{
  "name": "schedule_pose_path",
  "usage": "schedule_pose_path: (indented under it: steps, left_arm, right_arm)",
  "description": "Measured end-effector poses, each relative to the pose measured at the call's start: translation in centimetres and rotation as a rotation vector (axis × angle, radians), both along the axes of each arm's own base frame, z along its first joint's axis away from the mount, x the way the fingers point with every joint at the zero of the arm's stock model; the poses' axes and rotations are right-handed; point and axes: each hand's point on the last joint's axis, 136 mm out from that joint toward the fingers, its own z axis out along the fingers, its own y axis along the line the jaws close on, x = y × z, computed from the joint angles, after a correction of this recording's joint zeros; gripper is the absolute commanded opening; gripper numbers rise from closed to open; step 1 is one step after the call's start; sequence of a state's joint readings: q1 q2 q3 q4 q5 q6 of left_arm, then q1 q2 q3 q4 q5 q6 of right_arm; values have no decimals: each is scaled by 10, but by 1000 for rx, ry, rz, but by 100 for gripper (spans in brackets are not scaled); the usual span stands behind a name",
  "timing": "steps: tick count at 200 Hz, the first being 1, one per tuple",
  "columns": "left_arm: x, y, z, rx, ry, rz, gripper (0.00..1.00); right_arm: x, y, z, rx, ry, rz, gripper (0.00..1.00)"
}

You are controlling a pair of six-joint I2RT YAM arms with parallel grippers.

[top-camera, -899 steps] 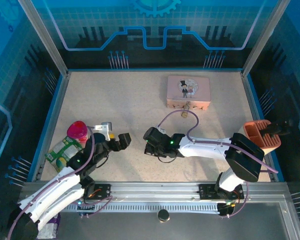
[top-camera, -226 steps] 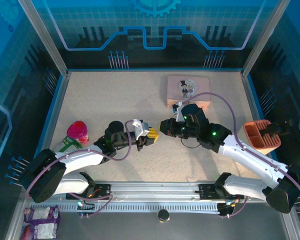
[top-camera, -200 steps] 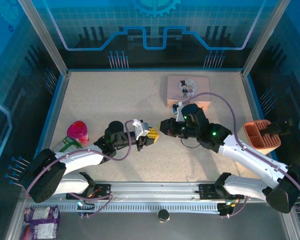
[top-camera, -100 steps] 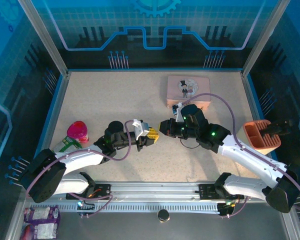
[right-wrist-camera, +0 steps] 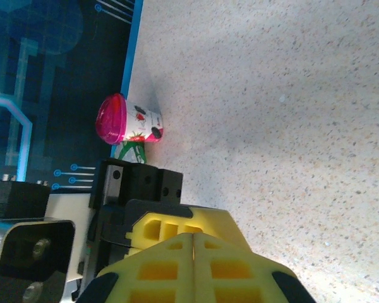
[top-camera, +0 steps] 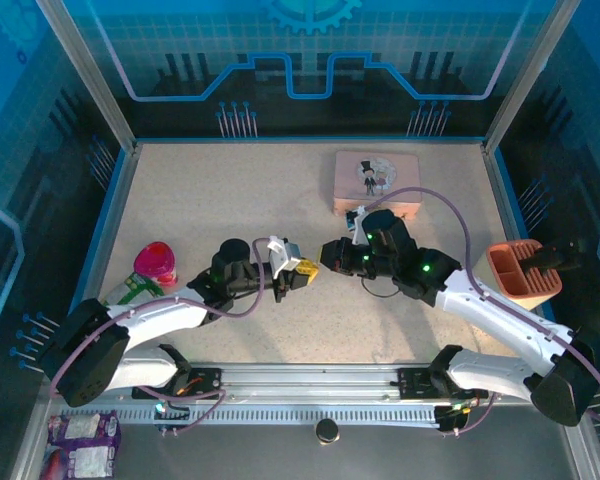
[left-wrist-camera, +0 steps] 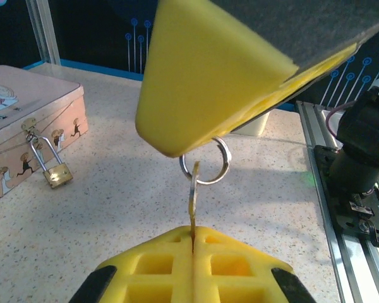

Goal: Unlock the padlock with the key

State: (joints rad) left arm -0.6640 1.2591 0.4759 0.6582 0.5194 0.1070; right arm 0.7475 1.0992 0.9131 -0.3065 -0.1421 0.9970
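Next, I open my right gripper, which is shut at the loose key ring, and take the key (left-wrist-camera: 194, 182) by its head while my left gripper holds the blade.
My left gripper (left-wrist-camera: 194, 235) is shut on the key (left-wrist-camera: 193, 189), a thin metal blade seen edge-on between its yellow pads (left-wrist-camera: 240, 265). A silver key ring (left-wrist-camera: 206, 165) hangs on the key's head, and its top disappears under the yellow pad (left-wrist-camera: 208, 76) of my right gripper. The right gripper (right-wrist-camera: 194, 238) is shut, tip to tip with the left gripper (top-camera: 308, 270) above mid-table. The brass padlock (left-wrist-camera: 56, 175) hangs locked on the hasp of the pink tin (left-wrist-camera: 25, 120), behind and to the right of the key.
The pink tin (top-camera: 377, 180) stands at the back right, just behind the right arm. A pink-lidded cup (top-camera: 155, 262) and a green packet (top-camera: 130, 292) lie at the left. An orange holder (top-camera: 523, 272) sits at the right edge. The table's frame rail (left-wrist-camera: 341, 189) runs close by.
4.5 s ago the grippers were apart and nearer the bases. Since one second ago they stay joined at mid-table, and the left one has edged slightly up.
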Motion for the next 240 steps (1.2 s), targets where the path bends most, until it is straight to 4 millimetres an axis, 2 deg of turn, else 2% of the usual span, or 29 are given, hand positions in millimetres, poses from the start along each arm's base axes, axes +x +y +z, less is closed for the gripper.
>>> schedule_pose_path:
  steps: [10, 33, 64, 86, 110, 132, 159, 201, 240]
  left_arm:
    - [2, 0, 0, 12, 12, 7, 0]
    - [7, 1, 1, 54, 44, 33, 0]
    - [21, 3, 4, 137, 83, 94, 0]
    - [30, 6, 12, 194, 100, 137, 0]
    - [39, 9, 20, 273, 121, 169, 0]
    - [44, 8, 23, 360, 143, 174, 0]
    - [41, 8, 19, 477, 152, 147, 0]
    - [13, 10, 4, 631, 164, 45, 0]
    - [1, 11, -8, 730, 164, -12, 0]
  right_arm:
    - [4, -7, 0, -18, -20, -8, 34]
    - [16, -28, 2, -64, -69, -52, 45]
    - [31, -59, 9, -135, -210, -98, 49]
    - [29, -71, 2, -204, -326, -66, 52]
    - [22, -77, -2, -270, -454, 3, 57]
    - [15, -81, -2, -310, -574, 54, 57]
    - [8, -76, -11, -328, -665, 134, 53]
    - [-1, -51, -35, -272, -712, 301, 47]
    - [-13, -27, -30, -176, -800, 420, 46]
